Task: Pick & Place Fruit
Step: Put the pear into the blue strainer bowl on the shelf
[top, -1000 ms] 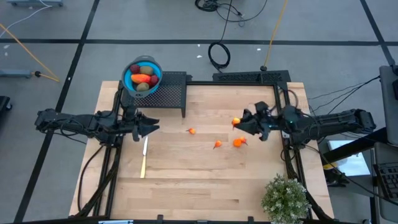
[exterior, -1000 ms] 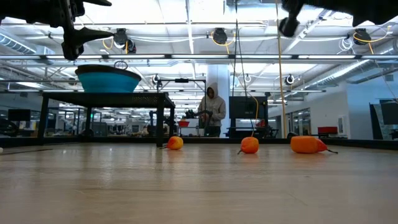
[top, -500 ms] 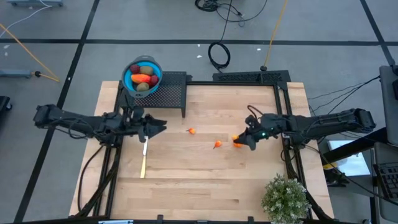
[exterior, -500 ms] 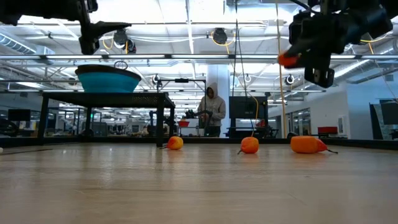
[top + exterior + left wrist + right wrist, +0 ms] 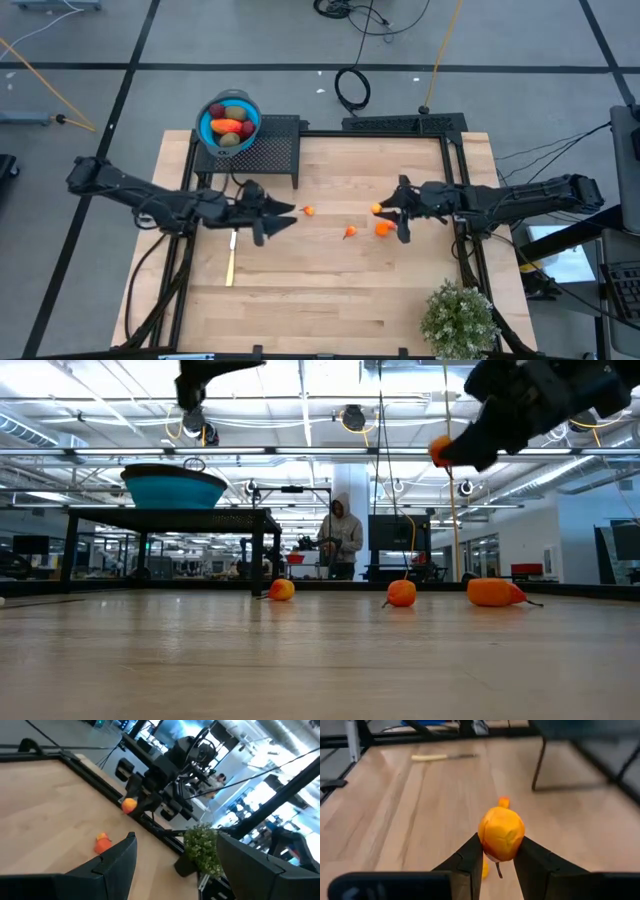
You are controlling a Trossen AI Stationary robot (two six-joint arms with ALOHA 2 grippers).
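Note:
The robot's left gripper should close on the small orange fruit's loose end (image 5: 374,208) (image 5: 128,806), taking it over from between the right gripper's fingers.
My right gripper (image 5: 379,210) is shut on a small orange fruit (image 5: 501,831) in the air above the table's right half. Four more orange fruits lie on the wood: one near the middle (image 5: 309,211), one (image 5: 349,232) to its right, and two touching ones below my right gripper. My left gripper (image 5: 283,214) stands open in the air left of the middle fruit, pointing toward the table's right, with nothing between its fingers (image 5: 120,860). A blue bowl (image 5: 204,128) with several fruits sits on a black stand at the far left. My right gripper pinches the small orange fruit by its two opposite sides (image 5: 485,840) between the ends of its two fingers (image 5: 470,857). The fingers come nearly level from the table's right side. The fruit (image 5: 440,450) is lifted well clear of the table, a thin stalk hanging below it.
A slim pale knife (image 5: 231,255) lies on the left half of the table. The black stand (image 5: 272,150) rises at the far left. A potted plant (image 5: 458,318) stands at the near right corner. A person (image 5: 342,538) is far off in the room behind.
My left gripper has travelled toward the table's right, past the knife toward the middle fruit, rising a little and staying open. My right gripper has sunk somewhat and rolled about its own axis, keeping the small orange fruit pinched and clear of the table.

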